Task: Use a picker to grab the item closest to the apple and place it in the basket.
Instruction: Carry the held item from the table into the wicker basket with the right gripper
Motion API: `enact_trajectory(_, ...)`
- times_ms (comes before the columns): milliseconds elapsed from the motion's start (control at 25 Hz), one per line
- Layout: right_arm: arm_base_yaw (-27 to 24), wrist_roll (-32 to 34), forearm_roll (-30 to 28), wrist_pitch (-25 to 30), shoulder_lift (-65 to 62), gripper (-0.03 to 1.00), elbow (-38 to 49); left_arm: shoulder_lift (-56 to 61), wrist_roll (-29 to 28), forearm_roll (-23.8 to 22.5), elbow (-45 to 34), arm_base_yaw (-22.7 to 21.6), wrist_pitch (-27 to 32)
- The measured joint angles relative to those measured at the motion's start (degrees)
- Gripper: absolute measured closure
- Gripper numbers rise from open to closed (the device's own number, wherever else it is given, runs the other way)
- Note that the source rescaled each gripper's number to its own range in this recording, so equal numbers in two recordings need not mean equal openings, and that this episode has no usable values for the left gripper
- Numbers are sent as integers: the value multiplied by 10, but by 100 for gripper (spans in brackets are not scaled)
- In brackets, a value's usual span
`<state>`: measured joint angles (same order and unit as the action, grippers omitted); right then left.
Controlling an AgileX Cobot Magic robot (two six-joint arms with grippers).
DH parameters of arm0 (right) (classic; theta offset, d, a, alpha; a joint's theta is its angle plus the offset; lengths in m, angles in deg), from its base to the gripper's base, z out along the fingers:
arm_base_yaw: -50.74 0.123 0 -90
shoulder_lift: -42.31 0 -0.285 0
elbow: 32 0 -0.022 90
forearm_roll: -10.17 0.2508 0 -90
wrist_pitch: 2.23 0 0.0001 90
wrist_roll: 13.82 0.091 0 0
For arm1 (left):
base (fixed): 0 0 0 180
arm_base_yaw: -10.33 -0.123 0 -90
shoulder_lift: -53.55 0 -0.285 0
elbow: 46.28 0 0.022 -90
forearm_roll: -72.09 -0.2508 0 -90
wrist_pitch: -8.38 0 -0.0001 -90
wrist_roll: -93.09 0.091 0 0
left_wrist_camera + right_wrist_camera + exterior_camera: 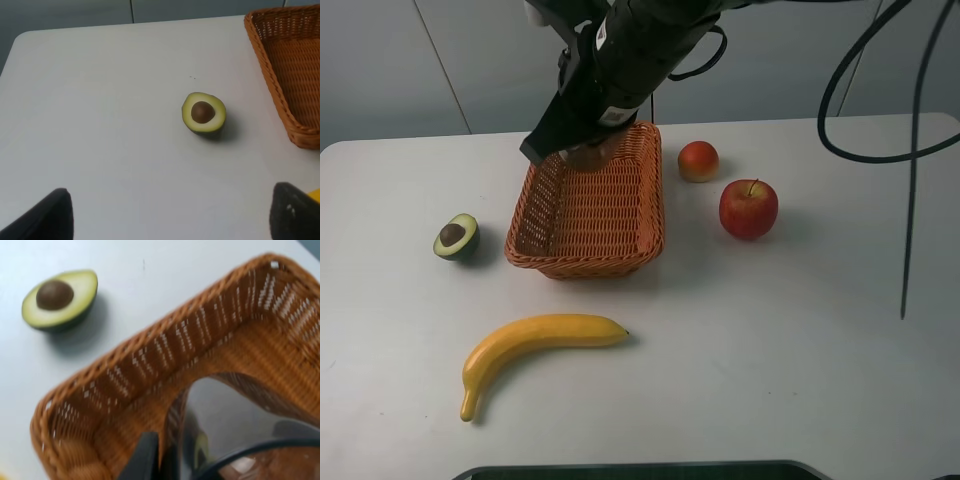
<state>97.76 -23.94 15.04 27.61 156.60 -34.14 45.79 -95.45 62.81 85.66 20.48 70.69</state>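
Note:
The robot's right gripper needs to release the see-through cup on the basket's bottom near the basket's long side (576, 224) (182, 415) facing the halved avocado.
The red apple (748, 208) stands on the white table, right of the wicker basket (645, 215). A small orange-red round fruit (698, 160) lies just behind and left of the apple. My right gripper (582, 156) reaches over the basket's far end, shut on a clear cup (590, 154) that the arm largely hides. In the blurred right wrist view the basket (150, 365) lies below, and the held item (250, 467) shows as a glossy clear cup. My left gripper (175, 220) hangs open above the table near the halved avocado (202, 113).
A halved avocado (457, 237) lies left of the basket and a banana (535, 345) lies in front of it. Black cables (910, 150) hang at the right. A dark base edge (620, 470) runs along the table's front.

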Motion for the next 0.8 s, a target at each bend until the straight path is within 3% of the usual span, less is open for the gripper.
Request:
enact_trajectory(400, 2, 1, -29, -73, 73, 97, -3, 0, 0, 0, 0, 0, 0)
enact_trajectory(800, 0, 2, -44, -82, 118, 97, -3, 0, 0, 0, 0, 0, 0)
